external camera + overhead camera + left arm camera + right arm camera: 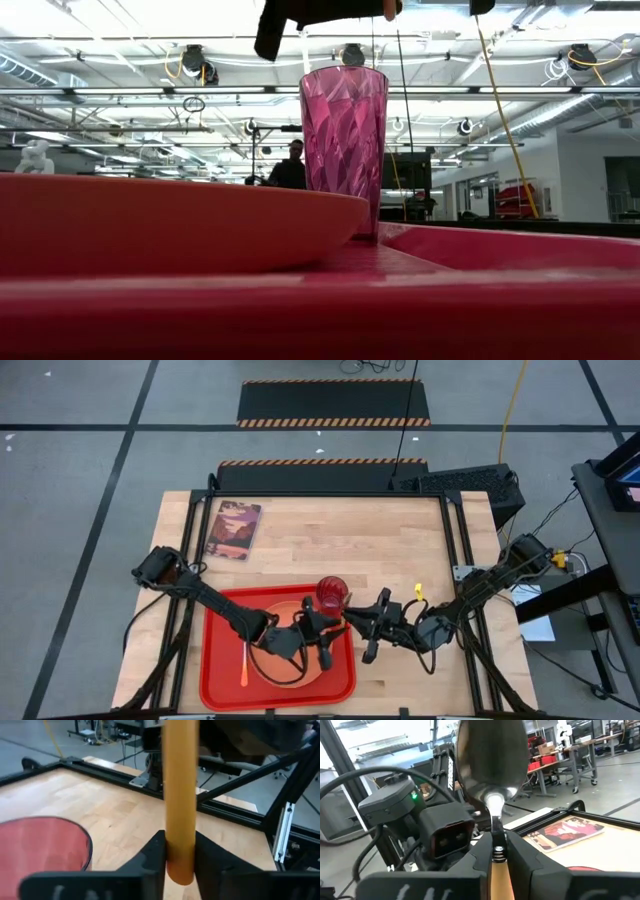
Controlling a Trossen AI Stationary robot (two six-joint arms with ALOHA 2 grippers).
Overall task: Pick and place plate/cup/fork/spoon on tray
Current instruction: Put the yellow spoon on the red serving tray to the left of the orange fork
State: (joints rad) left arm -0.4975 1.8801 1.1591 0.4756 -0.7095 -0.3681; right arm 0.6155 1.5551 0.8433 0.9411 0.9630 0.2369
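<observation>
The spoon's neck is pinched by my right gripper under the spoon's bowl, so that gripper should open and grab the spoon's yellow handle (501, 882) while my left gripper holds the end of the handle.
The red tray (218, 660) lies at the table's near edge. The orange plate (285, 610) rests flat on it, partly hidden by my left arm. The dark-red cup (332, 592) stands upright on the tray's far right corner, and also shows in the low view (343, 150). The fork (245, 660) lies on the tray's left part beside the plate. Both grippers meet above the tray's right edge, each shut on the spoon: my left gripper (180, 855) on the orange-yellow handle (180, 780), my right gripper (496, 845) below the silver bowl (492, 755). My left gripper pinches the spoon's handle between its two fingers, close to the handle's rounded free end (180, 840). The fingers lie across the handle. The spoon is lifted clear of the tray and table. My right gripper pinches the spoon's neck (495, 827) between its two fingers, where the metal meets the orange handle, just below the bowl. The fingers lie across the spoon. The bowl stands out above the fingers.
A small book with a pictured cover (233, 530) lies at the table's far left. Bare wood lies right of the tray and at the far right. Black frame rails (455, 540) run along the table's edges. A person (292, 165) stands far off in the room.
</observation>
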